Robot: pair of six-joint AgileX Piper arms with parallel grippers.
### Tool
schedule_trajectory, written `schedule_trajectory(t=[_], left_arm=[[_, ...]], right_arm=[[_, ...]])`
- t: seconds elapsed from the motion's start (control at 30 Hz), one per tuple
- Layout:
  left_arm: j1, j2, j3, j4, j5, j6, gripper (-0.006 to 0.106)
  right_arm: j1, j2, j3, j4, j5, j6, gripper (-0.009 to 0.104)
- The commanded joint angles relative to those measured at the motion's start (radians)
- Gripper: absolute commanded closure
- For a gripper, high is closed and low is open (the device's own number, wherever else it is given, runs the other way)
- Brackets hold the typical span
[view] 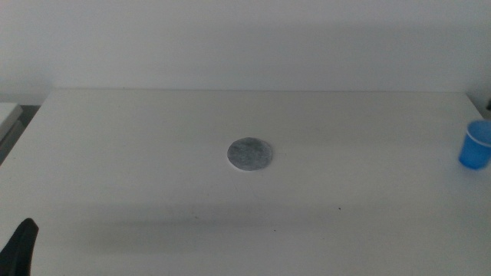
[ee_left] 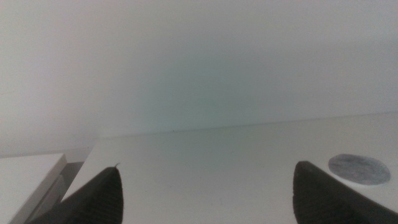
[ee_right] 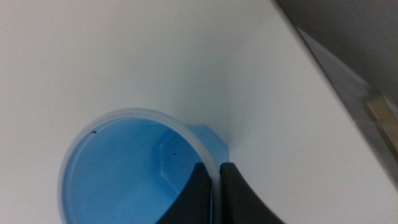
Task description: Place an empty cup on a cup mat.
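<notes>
The robot's right gripper should release the blue cup upright near the centre of the grey cup mat [view: 245, 154].
The blue cup [view: 476, 144] is held upright just above the far right edge of the white table [view: 153, 153], empty, with its pale rim up. In the right wrist view my right gripper [ee_right: 216, 167] is shut on the rim of the cup [ee_right: 124, 168], one jaw inside and one outside. The right arm itself is out of the middle view. The grey cup mat [view: 250, 155] lies flat at the table's middle, far left of the cup, and also shows in the left wrist view [ee_left: 359, 168]. My left gripper [view: 21, 245] waits at the bottom left, open [ee_left: 205, 193] and empty.
A white ledge [view: 8, 115] sits beyond the table's left edge and also shows in the left wrist view [ee_left: 31, 174]. The table's right edge runs close to the cup [ee_right: 323, 68]. A plain white wall stands behind the table.
</notes>
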Motion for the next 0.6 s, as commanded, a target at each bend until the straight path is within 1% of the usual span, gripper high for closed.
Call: schedule_trajectory(t=[0.0, 0.1, 0.23, 0.3, 0.43, 0.5, 0.57], left_arm=[[-0.002, -0.004, 0.0, -0.003, -0.006, -0.003, 0.007], [-0.002, -0.004, 0.0, -0.003, -0.006, -0.003, 0.007], [-0.002, -0.004, 0.0, -0.003, -0.006, -0.003, 0.007], [-0.002, -0.004, 0.0, -0.003, -0.006, -0.003, 0.007], [-0.002, -0.004, 0.0, -0.003, -0.006, -0.003, 0.007], [-0.002, -0.004, 0.0, -0.003, -0.006, -0.003, 0.007], [-0.002, -0.004, 0.0, -0.003, -0.006, -0.003, 0.007]], right_arm=[[0.059, -0.079, -0.009, 0.002, 0.007, -0.017, 0.097], [0.166, -0.139, -0.043, 0.023, 0.028, -0.045, 0.097], [0.354, -0.129, -0.175, 0.017, 0.115, -0.045, 0.097], [0.448, -0.095, -0.258, 0.017, 0.146, -0.024, 0.097], [0.594, 0.007, -0.421, 0.012, 0.219, 0.022, 0.097], [0.656, 0.073, -0.498, 0.009, 0.241, 0.039, 0.097], [0.704, 0.134, -0.561, -0.009, 0.251, 0.058, 0.097]])
